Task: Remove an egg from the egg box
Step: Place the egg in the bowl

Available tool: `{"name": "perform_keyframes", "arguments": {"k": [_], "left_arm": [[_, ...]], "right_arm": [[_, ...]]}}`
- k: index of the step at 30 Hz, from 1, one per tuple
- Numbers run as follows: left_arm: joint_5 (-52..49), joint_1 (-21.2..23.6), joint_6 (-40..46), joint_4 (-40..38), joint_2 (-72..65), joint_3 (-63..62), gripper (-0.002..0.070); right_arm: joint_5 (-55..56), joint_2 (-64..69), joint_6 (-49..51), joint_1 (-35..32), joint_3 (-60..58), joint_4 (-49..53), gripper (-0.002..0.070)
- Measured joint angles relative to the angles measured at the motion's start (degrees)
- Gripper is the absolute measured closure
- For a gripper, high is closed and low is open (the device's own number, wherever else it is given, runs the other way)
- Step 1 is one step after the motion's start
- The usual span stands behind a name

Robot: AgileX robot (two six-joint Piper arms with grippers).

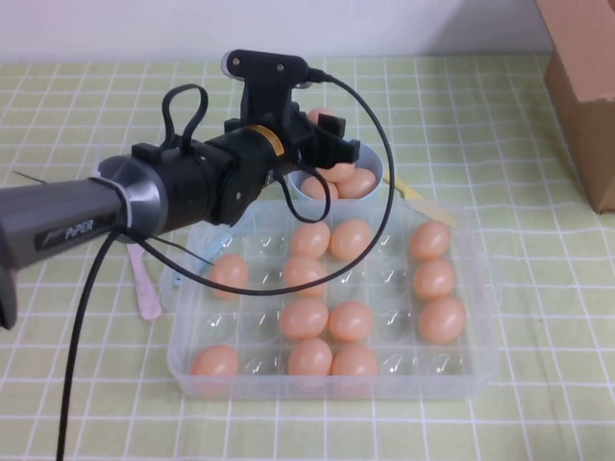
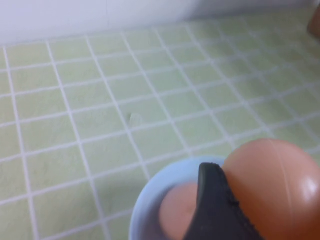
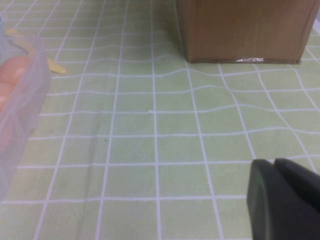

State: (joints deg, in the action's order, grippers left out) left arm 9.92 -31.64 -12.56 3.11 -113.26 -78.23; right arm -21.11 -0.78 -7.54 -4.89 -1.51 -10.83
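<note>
My left gripper is going to let go of the egg. It will leave it among the eggs in the small blue bowl [image 1: 354, 175], toward the yellow strip.
The clear plastic egg box [image 1: 478, 288] lies open at the middle of the table with several peach-orange eggs in its cups. My left gripper [image 1: 325, 130] is beyond the box's far edge, above a small blue bowl [image 1: 369, 158], and is shut on one egg [image 1: 315, 114]. In the left wrist view that egg [image 2: 280, 182] fills the corner beside a black finger [image 2: 215, 205], right over the bowl's rim [image 2: 147, 192], which holds other eggs [image 2: 175, 210]. My right gripper [image 3: 274, 172] is shut and empty, low over the cloth to the right of the box [image 3: 22, 100]; the high view does not show it.
A brown cardboard box [image 1: 586, 86] stands at the far right, also in the right wrist view [image 3: 240, 30]. A pink spoon [image 1: 144, 283] lies left of the egg box. A yellow strip [image 1: 423, 197] lies behind it. The bowl holds three eggs [image 1: 354, 182].
</note>
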Motion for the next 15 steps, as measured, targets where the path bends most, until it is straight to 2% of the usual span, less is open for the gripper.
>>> {"name": "perform_keyframes", "arguments": {"k": [6, 15], "left_arm": [[6.5, 0.0, -7.1, 1.8, -1.1, 0.0, 0.032], [6.4, -1.7, -13.0, 8.2, -3.7, -2.8, 0.032]], "right_arm": [[0.0, 0.0, 0.0, 0.0, 0.0, 0.0, 0.0694], [0.0, 0.0, 0.0, 0.0, 0.0, 0.0, 0.0694]]}}
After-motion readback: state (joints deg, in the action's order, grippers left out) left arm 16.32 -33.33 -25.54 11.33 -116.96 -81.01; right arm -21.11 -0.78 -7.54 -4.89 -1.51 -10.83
